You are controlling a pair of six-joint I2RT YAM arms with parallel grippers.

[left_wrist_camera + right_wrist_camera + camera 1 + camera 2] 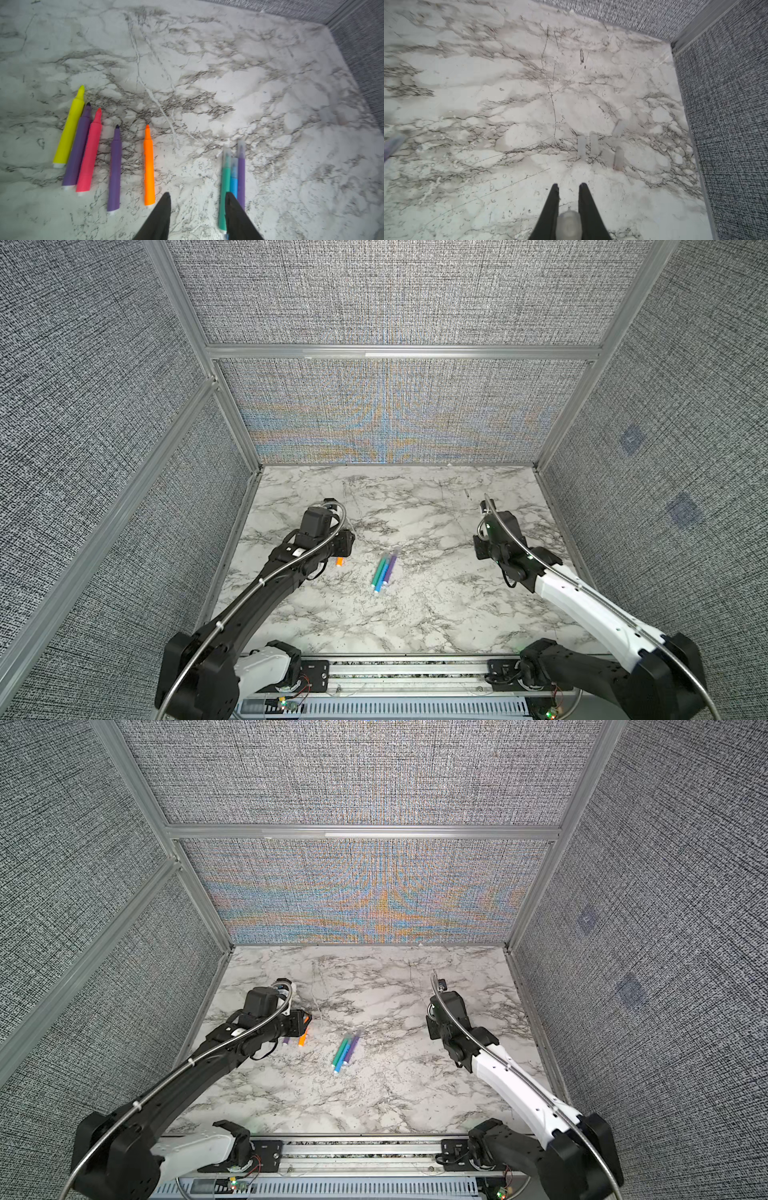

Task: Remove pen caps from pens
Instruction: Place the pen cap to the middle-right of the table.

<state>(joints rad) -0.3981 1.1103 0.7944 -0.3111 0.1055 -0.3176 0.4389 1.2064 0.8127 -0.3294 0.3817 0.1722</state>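
Observation:
Next, my left gripper moves next to the middle of the body (390, 568) (241, 180) of the capped purple pen that is beside the blue pen, and closes there.
In the left wrist view five pens lie uncapped in a row: yellow (69, 133), purple (78, 149), pink (90, 153), a second purple (115, 172) and orange (149, 172). A green (224, 187), a blue (233, 184) and a purple pen (241, 178) lie bunched together, each with a clear pen cap (241, 147) on its tip. My left gripper (197, 196) is open and empty above bare marble between the orange and green pens. My right gripper (569, 186) is shut on a clear pen cap (569, 224). Several loose pen caps (581, 145) lie ahead of it.
The marble table (436, 614) is boxed in by grey fabric walls (386, 414) on three sides. The capped trio (384, 570) lies mid-table in both top views. The orange pen (302, 1039) peeks out under the left wrist. The right arm (498, 539) is near the right wall.

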